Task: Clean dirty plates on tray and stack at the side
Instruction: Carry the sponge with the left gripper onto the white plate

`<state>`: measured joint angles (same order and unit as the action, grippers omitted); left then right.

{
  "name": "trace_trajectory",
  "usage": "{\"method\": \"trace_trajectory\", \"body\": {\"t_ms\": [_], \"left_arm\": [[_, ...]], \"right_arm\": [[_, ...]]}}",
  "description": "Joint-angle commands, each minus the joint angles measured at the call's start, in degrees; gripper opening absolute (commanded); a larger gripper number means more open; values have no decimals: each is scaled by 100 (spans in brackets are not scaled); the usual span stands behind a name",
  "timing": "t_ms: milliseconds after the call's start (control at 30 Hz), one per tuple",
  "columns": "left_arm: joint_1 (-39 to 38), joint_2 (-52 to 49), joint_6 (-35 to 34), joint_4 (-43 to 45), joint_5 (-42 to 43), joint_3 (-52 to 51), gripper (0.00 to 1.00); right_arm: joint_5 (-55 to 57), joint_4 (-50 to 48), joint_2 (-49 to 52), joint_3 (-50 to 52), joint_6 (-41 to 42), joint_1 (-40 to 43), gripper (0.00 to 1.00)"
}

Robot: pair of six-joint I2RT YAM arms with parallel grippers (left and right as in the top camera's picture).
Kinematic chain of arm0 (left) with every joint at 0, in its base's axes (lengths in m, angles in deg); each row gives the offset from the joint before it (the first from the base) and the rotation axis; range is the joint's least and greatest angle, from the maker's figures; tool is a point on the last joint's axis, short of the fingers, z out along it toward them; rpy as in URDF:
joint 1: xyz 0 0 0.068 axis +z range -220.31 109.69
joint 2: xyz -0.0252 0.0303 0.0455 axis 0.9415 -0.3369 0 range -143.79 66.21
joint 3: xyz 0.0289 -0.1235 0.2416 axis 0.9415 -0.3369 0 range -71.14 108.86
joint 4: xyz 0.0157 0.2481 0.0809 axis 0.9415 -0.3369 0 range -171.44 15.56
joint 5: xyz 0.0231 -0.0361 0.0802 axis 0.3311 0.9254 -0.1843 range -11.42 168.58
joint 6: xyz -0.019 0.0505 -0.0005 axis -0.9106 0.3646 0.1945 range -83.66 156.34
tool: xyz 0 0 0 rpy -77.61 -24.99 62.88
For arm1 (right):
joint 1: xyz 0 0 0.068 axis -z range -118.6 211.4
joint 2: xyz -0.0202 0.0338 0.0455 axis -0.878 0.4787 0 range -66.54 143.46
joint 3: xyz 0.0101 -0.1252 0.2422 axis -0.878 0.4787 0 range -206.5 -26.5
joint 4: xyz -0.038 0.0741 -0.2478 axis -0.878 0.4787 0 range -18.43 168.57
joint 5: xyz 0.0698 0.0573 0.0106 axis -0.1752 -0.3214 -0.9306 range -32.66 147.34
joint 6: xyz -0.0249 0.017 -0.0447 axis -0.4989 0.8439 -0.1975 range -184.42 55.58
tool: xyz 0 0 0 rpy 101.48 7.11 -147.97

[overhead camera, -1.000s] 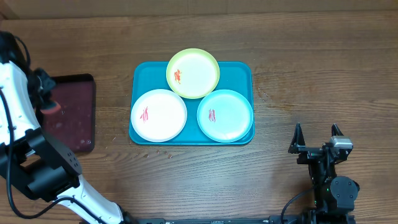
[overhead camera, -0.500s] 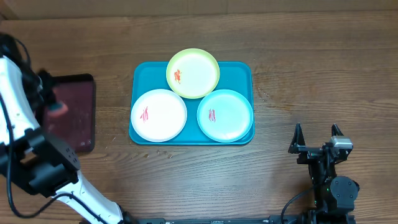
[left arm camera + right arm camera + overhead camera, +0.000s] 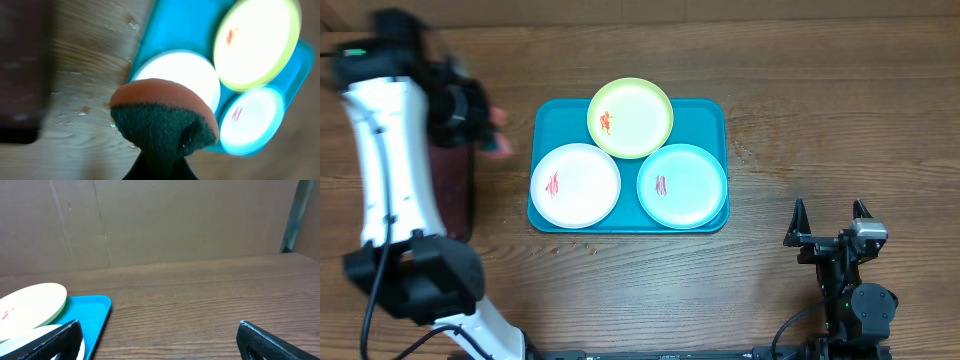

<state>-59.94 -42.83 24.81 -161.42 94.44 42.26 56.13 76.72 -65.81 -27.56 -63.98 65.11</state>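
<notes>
Next, I release the orange-and-dark-green sponge with my left gripper on the white plate's middle [image 3: 582, 187], beside its red smear.
The turquoise tray [image 3: 710, 118] holds three plates with red smears: white [image 3: 575, 184] at front left, yellow-green [image 3: 631, 118] at the back, mint-blue [image 3: 682, 186] at front right. My left gripper [image 3: 496, 140] is shut on an orange-and-dark-green sponge [image 3: 162, 120] and hangs just left of the tray, blurred by motion. The left wrist view shows the white plate [image 3: 200, 75], yellow-green plate [image 3: 257, 42] and mint-blue plate [image 3: 252, 122] beyond the sponge. My right gripper [image 3: 828, 237] is open and empty, low at the front right. Its wrist view shows the tray's corner [image 3: 92, 312] and the yellow-green plate [image 3: 32, 305].
A dark maroon tray [image 3: 455, 190] lies at the left, partly under my left arm. Small crumbs lie on the wood in front of the turquoise tray [image 3: 590, 245]. A brown cardboard wall [image 3: 160, 220] stands behind the table.
My left arm has swung right from over the maroon tray to the turquoise tray's left edge, carrying the sponge. The right arm and plates have not moved.
</notes>
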Motion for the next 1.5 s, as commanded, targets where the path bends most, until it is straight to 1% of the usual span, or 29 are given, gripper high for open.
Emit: {"method": "trace_trajectory", "body": {"t_ms": [0,33,133,300,367,567,767,800,833,867,933,967,1000,1100,1200,1333,1467], "left_arm": [[-654,-46,221,442,-4,-868,4],[-789,-46,177,634,-46,-1117,4],[-1198,-46,-234,1303,-243,-1947,4],[-1591,-46,-697,2245,-658,-2876,4],[-1663,-46,-789,2479,-750,-3080,4],[-1720,-46,-826,2885,-625,-3381,4],[-1840,-46,-1064,3637,-422,-3847,4],[-1873,-46,-1080,3770,-428,-3939,5],[-1897,-46,-1080,3866,-431,-4002,10],[-1910,-46,-1080,3939,-442,-4052,18],[-1919,-46,-1078,3960,-450,-4063,25],[-1919,-46,-1075,3969,-448,-4061,30],[-1919,-46,-1075,3971,-446,-4057,38],[-1884,-44,-1025,3770,-446,-3928,38],[-1775,-37,-1008,3257,-455,-3475,36],[-1523,39,-984,2350,-494,-2492,33],[-1285,205,-879,1523,-487,-1519,35]], "right_arm": [[31,-31,-57,59,44,17,100],[31,-31,-57,59,46,17,100],[31,-31,-57,59,44,17,100],[31,-31,-57,59,44,17,100],[31,-31,-57,59,44,17,100],[31,-31,-57,59,44,17,100],[31,-31,-57,59,44,17,100],[31,-31,-57,59,44,17,100],[31,-31,-57,59,44,17,100],[31,-31,-57,59,44,17,100],[31,-31,-57,59,44,17,100],[31,-31,-57,59,44,17,100],[31,-31,-57,59,46,17,100],[31,-31,-57,59,44,17,100],[31,-31,-57,59,46,17,100],[31,-31,-57,59,44,17,100],[31,-31,-57,59,44,17,100]]}}
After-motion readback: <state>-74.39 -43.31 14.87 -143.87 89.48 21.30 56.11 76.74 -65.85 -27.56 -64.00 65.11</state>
